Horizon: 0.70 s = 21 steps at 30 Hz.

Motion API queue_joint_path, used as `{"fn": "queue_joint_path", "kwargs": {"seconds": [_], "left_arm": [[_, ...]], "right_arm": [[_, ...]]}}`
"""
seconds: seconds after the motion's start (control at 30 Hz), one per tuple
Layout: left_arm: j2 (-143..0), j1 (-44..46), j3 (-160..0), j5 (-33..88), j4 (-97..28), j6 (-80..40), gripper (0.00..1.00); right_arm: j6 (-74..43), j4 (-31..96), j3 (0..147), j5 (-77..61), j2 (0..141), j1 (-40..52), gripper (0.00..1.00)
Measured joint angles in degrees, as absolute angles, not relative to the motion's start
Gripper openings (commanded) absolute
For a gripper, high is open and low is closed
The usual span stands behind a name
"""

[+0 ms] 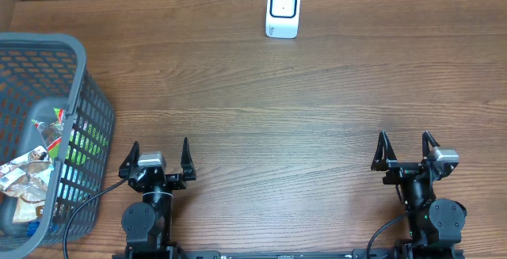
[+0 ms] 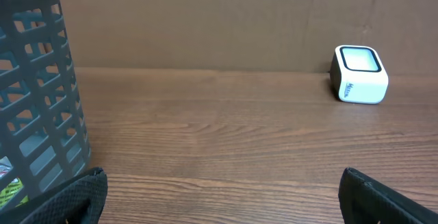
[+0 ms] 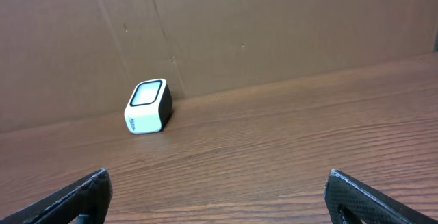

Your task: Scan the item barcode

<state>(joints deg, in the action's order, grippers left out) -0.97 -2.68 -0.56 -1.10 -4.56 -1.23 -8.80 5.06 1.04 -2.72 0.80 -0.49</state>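
Note:
I will next reach into the grey mesh basket with my left gripper and close on the far end (image 1: 58, 122) of the green and red packet.
A small white barcode scanner (image 1: 283, 10) with a dark-framed window stands at the table's far edge, also seen as the scanner (image 2: 358, 75) in the left wrist view and the scanner (image 3: 148, 106) in the right wrist view. Packaged items (image 1: 32, 172) lie in a grey mesh basket (image 1: 87, 108) at the left; no barcode is readable. My left gripper (image 1: 160, 155) stands open near the front edge, just right of the basket, nothing between its fingers. At the front right my right gripper (image 1: 406, 148) is open and empty too.
A brown cardboard wall (image 3: 239, 25) runs along the back of the wooden table behind the scanner. The basket's wall (image 2: 34, 87) fills the left side of the left wrist view. A black cable (image 1: 83, 211) trails from my left gripper.

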Motion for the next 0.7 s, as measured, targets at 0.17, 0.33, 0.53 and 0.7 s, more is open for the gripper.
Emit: {"fn": "queue_joint_path", "kwargs": {"seconds": [0.17, 0.33, 0.53, 0.7], "left_arm": [[-0.97, -2.68, -0.56, -1.08, -4.56, -1.23, 1.00], [-0.97, -2.68, -0.56, 2.48, -3.53, -1.21, 1.00], [-1.04, -2.68, -1.78, 7.62, -5.28, -1.13, 1.00], [-5.96, -2.68, -10.37, 9.10, -7.75, -1.06, 1.00]], "right_arm": [[-8.80, 4.99, 1.04, -2.74, 0.80, -0.49, 1.00], [-8.80, 4.80, 1.04, -2.74, 0.80, -0.49, 1.00], [-8.78, 3.16, 1.06, -2.74, 0.80, -0.49, 1.00], [-8.82, 3.95, 2.90, -3.11, 0.80, -0.49, 1.00]]}}
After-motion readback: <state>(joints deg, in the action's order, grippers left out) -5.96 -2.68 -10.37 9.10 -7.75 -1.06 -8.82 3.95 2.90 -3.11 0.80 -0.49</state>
